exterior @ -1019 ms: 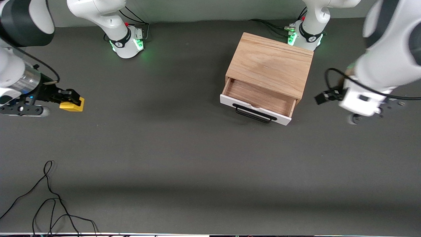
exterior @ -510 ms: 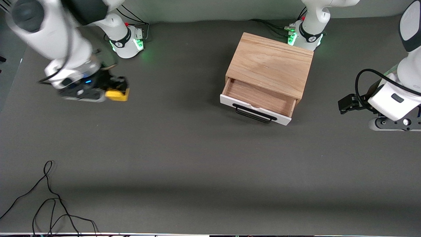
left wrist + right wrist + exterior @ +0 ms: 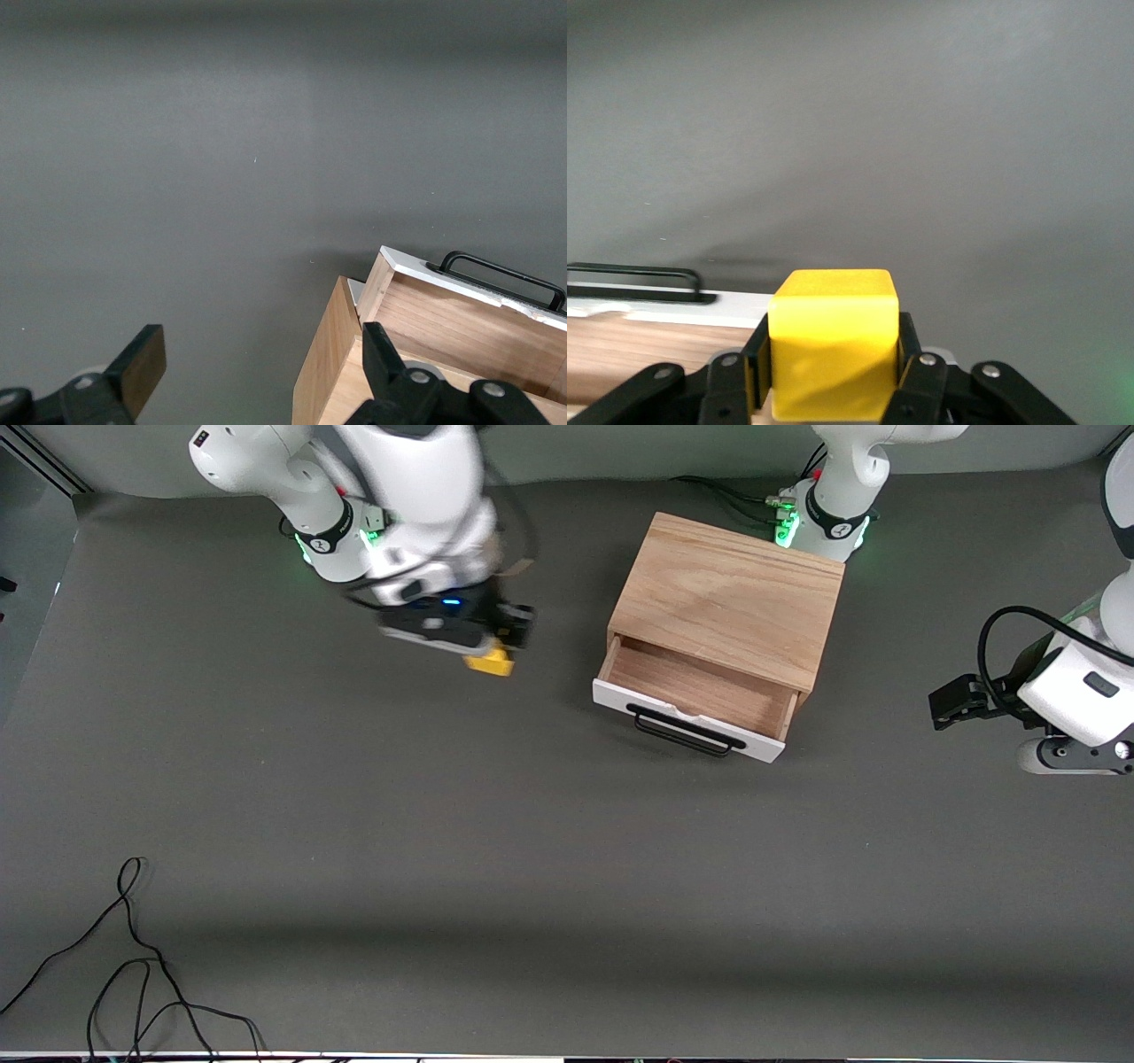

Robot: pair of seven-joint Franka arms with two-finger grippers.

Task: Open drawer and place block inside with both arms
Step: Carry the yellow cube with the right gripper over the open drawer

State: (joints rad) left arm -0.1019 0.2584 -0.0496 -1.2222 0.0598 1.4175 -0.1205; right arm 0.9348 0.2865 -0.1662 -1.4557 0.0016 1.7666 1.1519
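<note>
Next, my right gripper puts the yellow block down just behind the white front panel [image 3: 635, 684] [image 3: 719, 336], inside the end of the drawer nearest to it.
The small yellow block [image 3: 490, 661] [image 3: 833, 341] is up in the air, clamped between the black fingers of my right gripper [image 3: 496, 648] [image 3: 833, 372]. It hangs over the dark table beside the wooden box [image 3: 731, 598], on the side toward the right arm's end. The drawer [image 3: 700, 686] stands pulled out and its light wood inside is bare. Its white front panel [image 3: 682, 722] [image 3: 664, 312] carries a black wire handle [image 3: 687, 732] [image 3: 500, 273]. My left gripper [image 3: 955, 701] [image 3: 262, 372] is open with nothing in it, off the box toward the left arm's end of the table.
Both arm bases [image 3: 341, 545] [image 3: 824, 522] glow green along the table's edge farthest from the front camera. A loose black cable [image 3: 133, 965] lies near the camera at the right arm's end. A dark grey mat [image 3: 532, 850] covers the table.
My right arm has swung the block from the right arm's end of the table to just beside the box. My left arm has drawn away from the drawer toward its own end.
</note>
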